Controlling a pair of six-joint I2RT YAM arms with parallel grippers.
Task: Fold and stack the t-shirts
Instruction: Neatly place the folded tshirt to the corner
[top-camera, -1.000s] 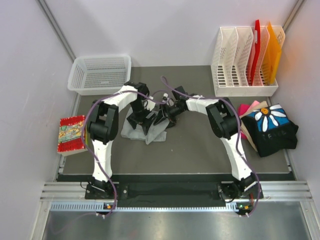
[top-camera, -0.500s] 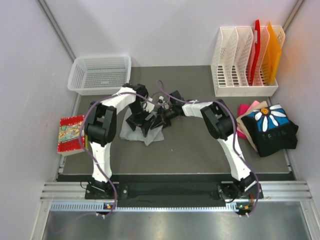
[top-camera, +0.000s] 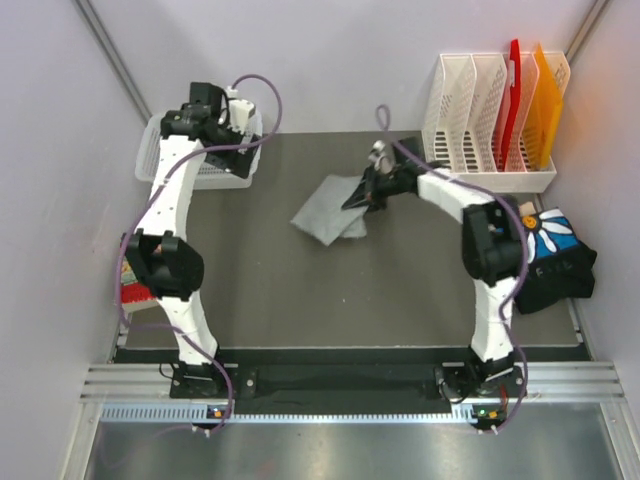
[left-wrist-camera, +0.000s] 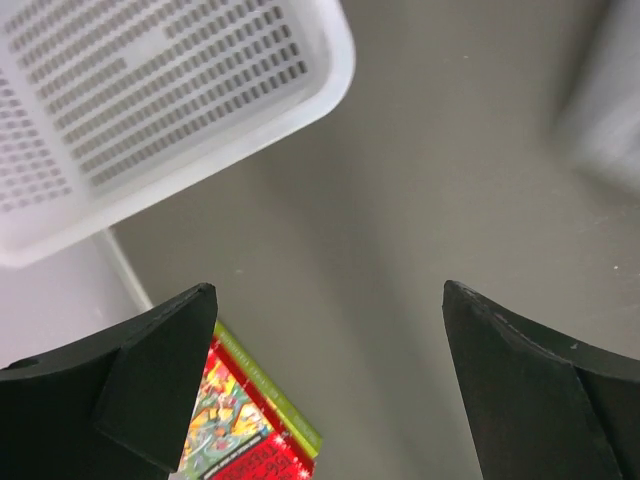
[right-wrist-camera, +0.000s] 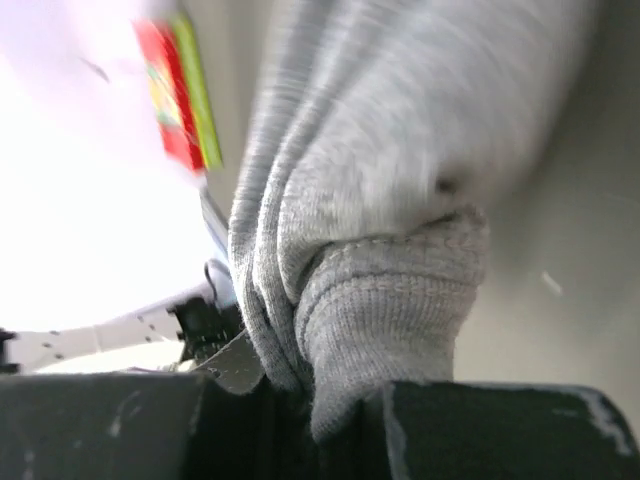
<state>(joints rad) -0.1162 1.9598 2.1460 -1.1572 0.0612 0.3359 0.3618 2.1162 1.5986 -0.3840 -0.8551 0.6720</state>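
Note:
Next, my right gripper lays the light grey t-shirt down on the black t-shirt with the white daisy (top-camera: 529, 252).
The light grey t-shirt (top-camera: 330, 207) hangs folded from my right gripper, lifted above the dark mat, at the middle back. My right gripper (top-camera: 360, 196) is at its right edge, shut on the bunched collar and cloth (right-wrist-camera: 385, 300). My left gripper (top-camera: 233, 169) is open and empty, raised high over the white basket (top-camera: 215, 170) at the far left; in its wrist view the fingers (left-wrist-camera: 160, 370) stand wide apart above the mat, the basket and a book. A heap of other t-shirts (top-camera: 545, 260), black with a white daisy over pink and tan, sits at the right edge.
A red and green book (top-camera: 140, 270) lies at the left edge, also in the left wrist view (left-wrist-camera: 245, 425). A white file rack (top-camera: 485, 150) with red and orange folders stands at the back right.
My left arm has let go of the grey shirt and swung up and left, over the basket. My right gripper has dragged the shirt right and towards the back.

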